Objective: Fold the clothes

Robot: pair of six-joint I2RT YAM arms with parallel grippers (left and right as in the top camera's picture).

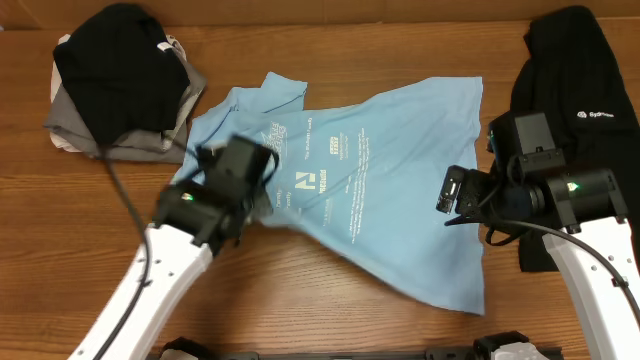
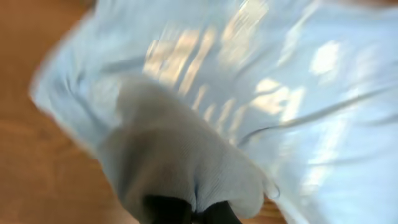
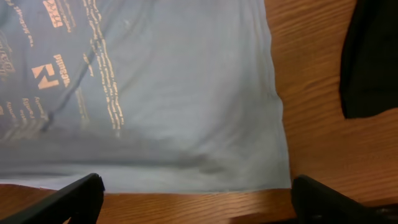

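The light-blue T-shirt's near hem corner [image 1: 475, 308] [image 3: 283, 185], on the side toward the black garment, is the next place for my right gripper to go to and close.
The light-blue T-shirt [image 1: 390, 180] with white printed text lies spread across the middle of the table. My left gripper [image 1: 262, 205] is shut on a bunched fold of the shirt's left side [image 2: 186, 168], lifted a little off the wood. My right gripper [image 1: 447, 205] is open and empty beside the shirt's right edge; in the right wrist view its fingers [image 3: 196, 199] straddle the shirt's hem [image 3: 205, 180] without touching it. A black garment with a small white logo [image 1: 585, 110] lies at the right, partly under the right arm, and shows in the right wrist view [image 3: 373, 56].
A stack of folded clothes, black on top of grey [image 1: 120, 80], sits at the back left. The left arm's own black cable [image 1: 120, 195] loops past it. The bare wooden table [image 1: 300, 310] shows in front of the shirt.
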